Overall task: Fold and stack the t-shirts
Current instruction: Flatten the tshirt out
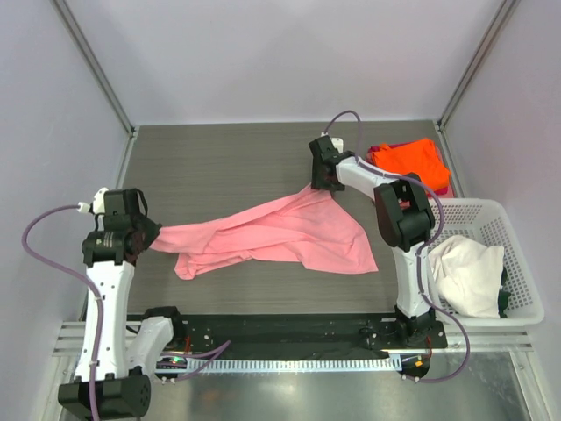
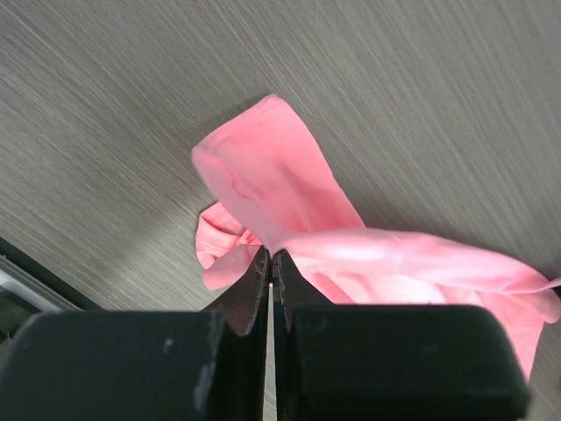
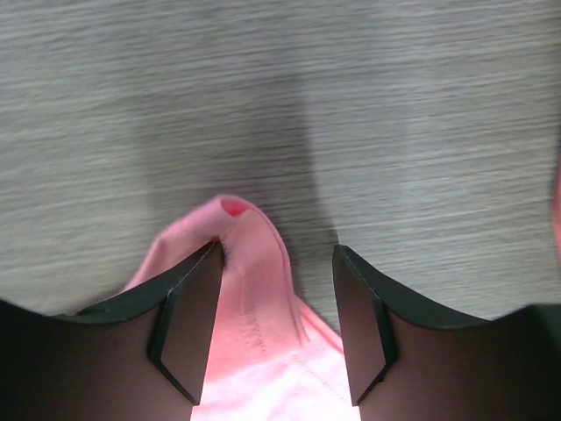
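Next, my right gripper grabs the raised far corner (image 1: pixel 313 188) (image 3: pixel 254 263) of the light pink t-shirt, the one closest to the bright orange t-shirt.
The light pink t-shirt (image 1: pixel 280 230) lies stretched across the middle of the table between both arms. My left gripper (image 1: pixel 151 235) is shut on its left end; the left wrist view shows the jaws pinched on pink cloth (image 2: pixel 298 202). My right gripper (image 1: pixel 326 180) is open over the shirt's far right tip; in the right wrist view a pink hem fold (image 3: pixel 250 263) sits between the spread fingers, against the left one. The bright orange t-shirt (image 1: pixel 409 161) lies on the magenta-red one (image 1: pixel 447 187) at the back right. The cream-white t-shirt (image 1: pixel 465 272) is in the basket.
The white lattice basket (image 1: pixel 513 230) stands at the right edge beside the right arm. Grey walls enclose the back and sides. A black rail (image 1: pixel 289 329) runs along the near edge.
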Controlling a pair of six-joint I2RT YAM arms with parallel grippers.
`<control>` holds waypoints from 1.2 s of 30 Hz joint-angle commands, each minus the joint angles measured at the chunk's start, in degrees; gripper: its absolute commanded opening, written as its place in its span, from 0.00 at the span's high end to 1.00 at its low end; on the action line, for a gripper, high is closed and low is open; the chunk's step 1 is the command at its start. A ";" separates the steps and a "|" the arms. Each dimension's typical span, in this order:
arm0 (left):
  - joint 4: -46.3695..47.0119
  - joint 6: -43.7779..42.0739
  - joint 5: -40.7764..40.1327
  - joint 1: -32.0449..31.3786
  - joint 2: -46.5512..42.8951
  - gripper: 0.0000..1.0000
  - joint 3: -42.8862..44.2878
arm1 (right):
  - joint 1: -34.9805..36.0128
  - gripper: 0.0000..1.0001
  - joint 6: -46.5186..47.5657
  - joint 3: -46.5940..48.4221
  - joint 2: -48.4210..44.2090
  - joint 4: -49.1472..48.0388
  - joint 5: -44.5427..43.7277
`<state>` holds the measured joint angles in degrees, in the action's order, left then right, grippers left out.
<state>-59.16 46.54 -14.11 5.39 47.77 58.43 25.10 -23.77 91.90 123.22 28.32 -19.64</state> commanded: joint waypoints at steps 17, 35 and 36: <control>8.61 -2.34 1.01 0.50 6.54 1.00 -0.42 | 1.00 0.42 9.26 9.17 4.57 -5.37 8.21; 9.76 -1.98 0.93 0.50 9.10 1.00 0.28 | 1.17 0.46 13.66 15.68 11.25 -2.74 9.27; 9.67 -2.07 0.93 0.50 9.36 1.00 0.45 | 1.79 0.48 14.45 15.94 11.52 -2.13 8.48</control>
<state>-51.99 44.58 -12.82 5.39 56.69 57.78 25.50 -11.86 105.73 132.86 24.43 -9.37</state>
